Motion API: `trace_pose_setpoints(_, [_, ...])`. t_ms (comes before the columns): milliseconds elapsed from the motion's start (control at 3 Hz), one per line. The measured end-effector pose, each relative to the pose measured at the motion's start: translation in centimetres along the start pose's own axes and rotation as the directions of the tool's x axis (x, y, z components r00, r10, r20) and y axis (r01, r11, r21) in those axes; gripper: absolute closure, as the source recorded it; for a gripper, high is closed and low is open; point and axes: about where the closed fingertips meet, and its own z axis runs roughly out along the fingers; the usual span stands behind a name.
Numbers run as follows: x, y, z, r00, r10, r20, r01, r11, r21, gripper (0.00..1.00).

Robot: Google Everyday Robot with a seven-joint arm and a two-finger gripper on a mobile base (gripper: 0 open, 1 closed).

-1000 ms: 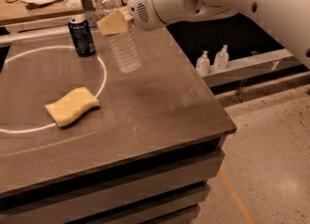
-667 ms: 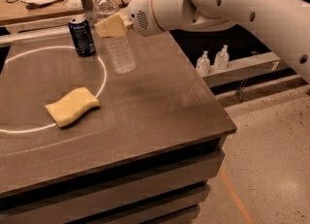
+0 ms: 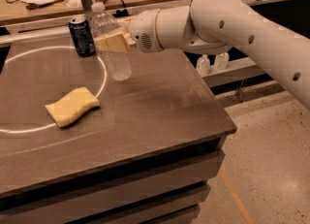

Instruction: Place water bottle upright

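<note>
The robot's gripper needs to release the water bottle upright on the dark table (image 3: 122, 85) just outside the white circle line.
The water bottle (image 3: 115, 53) is clear and ribbed with a white cap at the top. It hangs nearly upright, its base a little above the dark table (image 3: 160, 102), just right of the white circle line. My gripper (image 3: 112, 42) reaches in from the right on the white arm and is shut on the bottle's upper body, its tan fingers (image 3: 115, 41) across the front of the bottle. The dark blue soda can (image 3: 81, 36) stands upright just to the left of the bottle.
A yellow sponge (image 3: 72, 106) lies on the table across the white circle's line. Two small white pump bottles (image 3: 212, 63) stand on a lower shelf to the right. A cluttered wooden bench (image 3: 58, 0) runs behind. The table's right edge drops to the floor.
The arm has carried the bottle slightly left, toward the soda can, and the bottle stands a bit more upright. The can and sponge have not moved.
</note>
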Motion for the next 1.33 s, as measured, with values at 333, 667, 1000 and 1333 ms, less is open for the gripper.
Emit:
trace_pose_setpoints(333, [-1.8,0.1,0.0,0.998,0.009,-0.059,-0.009,1.0,0.004,1.0])
trace_pose_setpoints(667, [-3.1,0.4,0.0,0.994,0.031,-0.1,-0.031,0.9995,0.007,1.0])
trace_pose_setpoints(1000, [-4.0,0.8,0.1,0.991,0.046,-0.123,-0.045,0.9988,0.018,0.99])
trace_pose_setpoints(1333, [-4.4,0.8,0.1,0.992,0.042,-0.116,-0.039,0.9989,0.026,0.78])
